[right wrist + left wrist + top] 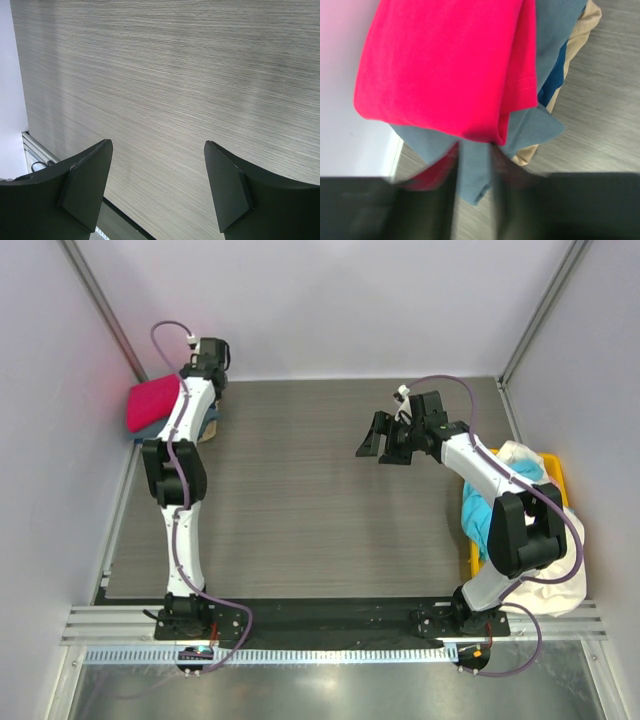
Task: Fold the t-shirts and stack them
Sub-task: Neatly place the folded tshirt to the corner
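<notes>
The red-pink shirt leaves the near corner of the blue-grey shirt bare, so next my left gripper opens, grabs the red-pink shirt's corner (495, 135) and pulls it over.
A folded stack of t-shirts lies at the far left by the wall: bright red-pink (152, 403) on top, slate blue-grey (547, 30) under it, tan (585, 25) at the bottom. My left gripper (475, 192) is at the stack's edge. Its fingers are blurred and stand close together, with a flap of the blue-grey shirt (475, 170) between them; grip unclear. My right gripper (157, 190) hangs open and empty over bare table, also in the top view (385, 443). Cyan (482, 512) and cream-white (560, 580) shirts lie in the bin.
A yellow plastic bin (553, 466) stands at the table's right edge beside the right arm. White walls close off the left, back and right sides. The wood-grain table (300, 490) stretches between the arms. A metal rail runs along the near edge.
</notes>
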You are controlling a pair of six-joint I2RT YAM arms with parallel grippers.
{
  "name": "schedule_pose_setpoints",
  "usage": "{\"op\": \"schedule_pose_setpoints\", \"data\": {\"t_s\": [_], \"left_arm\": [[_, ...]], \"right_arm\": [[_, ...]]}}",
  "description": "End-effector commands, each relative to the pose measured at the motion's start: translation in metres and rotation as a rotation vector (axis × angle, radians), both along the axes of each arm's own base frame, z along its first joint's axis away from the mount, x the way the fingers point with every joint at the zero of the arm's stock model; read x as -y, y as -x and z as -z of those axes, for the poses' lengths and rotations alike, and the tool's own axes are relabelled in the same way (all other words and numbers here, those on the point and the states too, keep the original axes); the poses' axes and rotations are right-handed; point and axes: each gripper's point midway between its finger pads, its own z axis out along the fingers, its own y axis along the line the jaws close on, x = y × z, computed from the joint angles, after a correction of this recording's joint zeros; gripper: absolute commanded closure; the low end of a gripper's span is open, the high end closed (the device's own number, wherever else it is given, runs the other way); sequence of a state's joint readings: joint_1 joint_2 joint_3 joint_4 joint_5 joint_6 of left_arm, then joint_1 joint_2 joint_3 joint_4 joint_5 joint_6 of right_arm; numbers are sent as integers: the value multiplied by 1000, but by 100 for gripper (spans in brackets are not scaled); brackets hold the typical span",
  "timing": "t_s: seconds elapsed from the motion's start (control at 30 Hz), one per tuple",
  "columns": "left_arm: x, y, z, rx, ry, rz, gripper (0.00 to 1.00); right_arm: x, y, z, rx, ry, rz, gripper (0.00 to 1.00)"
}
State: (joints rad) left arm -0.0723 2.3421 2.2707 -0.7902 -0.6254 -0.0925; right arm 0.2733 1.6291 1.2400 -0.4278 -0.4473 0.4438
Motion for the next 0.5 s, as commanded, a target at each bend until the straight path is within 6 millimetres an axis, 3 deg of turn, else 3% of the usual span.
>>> {"op": "schedule_pose_setpoints", "data": {"t_s": [0.0,0.07,0.2,0.37,0.47], "left_arm": [[4,-7,-38,116,23,-2,61],[7,-10,-36,116,17,-2,48],[8,-14,-37,141,10,-13,37],[8,-23,-36,161,1,-16,36],[4,-29,-32,157,-25,-22,45]], "right_arm": [[-3,0,-20,63,-11,-18,20],[-2,0,-19,66,-8,-17,20],[0,-1,-20,72,0,-12,20],[-1,-2,-18,69,1,-14,20],[-1,-2,-16,64,4,-14,20]]}}
